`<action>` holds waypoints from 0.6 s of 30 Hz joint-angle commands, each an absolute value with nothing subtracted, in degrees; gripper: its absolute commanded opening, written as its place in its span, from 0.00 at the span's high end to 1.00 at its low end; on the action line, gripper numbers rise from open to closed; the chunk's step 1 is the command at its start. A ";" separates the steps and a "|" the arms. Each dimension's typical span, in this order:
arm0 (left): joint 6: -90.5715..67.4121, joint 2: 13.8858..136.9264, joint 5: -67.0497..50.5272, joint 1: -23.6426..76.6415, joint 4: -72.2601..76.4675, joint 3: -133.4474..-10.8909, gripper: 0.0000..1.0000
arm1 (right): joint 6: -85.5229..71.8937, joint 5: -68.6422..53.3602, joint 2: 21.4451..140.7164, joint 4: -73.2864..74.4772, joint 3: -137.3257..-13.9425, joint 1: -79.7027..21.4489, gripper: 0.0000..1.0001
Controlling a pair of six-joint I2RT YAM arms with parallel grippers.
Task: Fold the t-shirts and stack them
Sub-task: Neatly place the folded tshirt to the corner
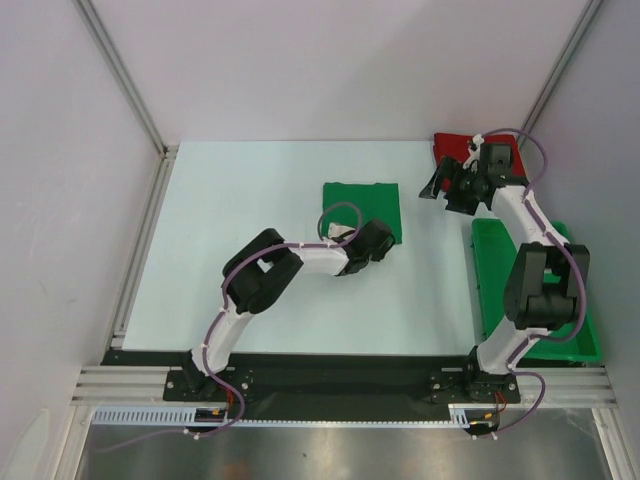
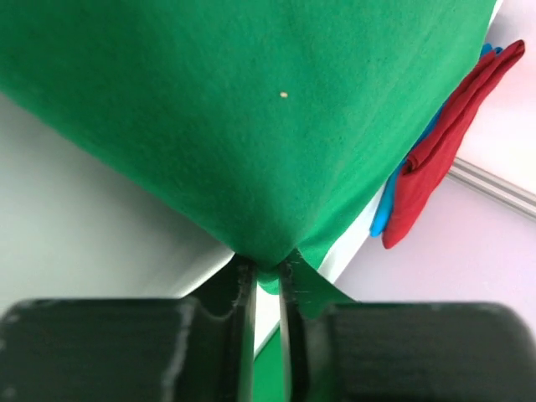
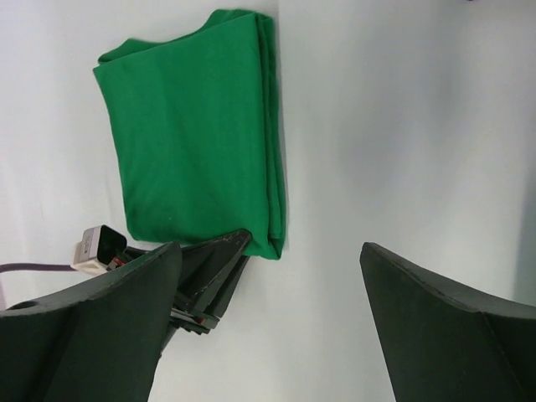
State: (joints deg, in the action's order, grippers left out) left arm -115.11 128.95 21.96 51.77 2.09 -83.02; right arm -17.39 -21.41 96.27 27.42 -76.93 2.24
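Observation:
My right gripper needs to grip the green t-shirt on the side edge (image 1: 398, 206) (image 3: 271, 105) facing the red t-shirt, beyond the green t-shirt's corner that my left gripper holds.
A folded bright green t-shirt (image 1: 362, 207) lies flat mid-table; it also shows in the right wrist view (image 3: 193, 142). My left gripper (image 1: 380, 240) is shut on the shirt's near right corner, and the left wrist view shows green cloth (image 2: 251, 126) pinched between the fingers of the left gripper (image 2: 266, 272). A folded red t-shirt (image 1: 462, 148) lies at the far right corner, with a blue t-shirt (image 2: 382, 213) under the red one (image 2: 444, 146). My right gripper (image 1: 440, 185) hangs open and empty beside the red shirt, its jaws wide apart above bare table (image 3: 268, 310).
A rigid green plastic bin (image 1: 500, 270) stands along the table's right edge, partly under the right arm. Grey walls close in the back and sides. The left arm's fingers (image 3: 213, 264) show in the right wrist view at the green shirt's corner.

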 commanded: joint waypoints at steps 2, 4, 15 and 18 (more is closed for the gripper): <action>-119.36 126.75 21.98 50.10 3.69 -80.34 0.89 | -14.41 -34.60 102.46 24.18 -81.12 3.95 0.05; -118.13 125.16 21.27 49.57 5.09 -78.94 0.92 | -15.38 -38.30 105.01 22.51 -82.08 4.22 0.04; -114.08 118.57 18.02 47.46 8.70 -74.18 0.93 | -18.81 -47.55 121.10 18.64 -90.70 3.43 0.05; -113.55 117.86 17.67 47.37 8.79 -74.09 0.93 | -20.65 -48.78 122.43 16.53 -90.35 2.55 0.05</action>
State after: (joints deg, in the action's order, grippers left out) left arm -114.83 122.17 17.47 47.97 7.40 -74.35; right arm -18.70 -45.36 121.40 19.62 -88.25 3.38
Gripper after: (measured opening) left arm 0.145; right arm 0.952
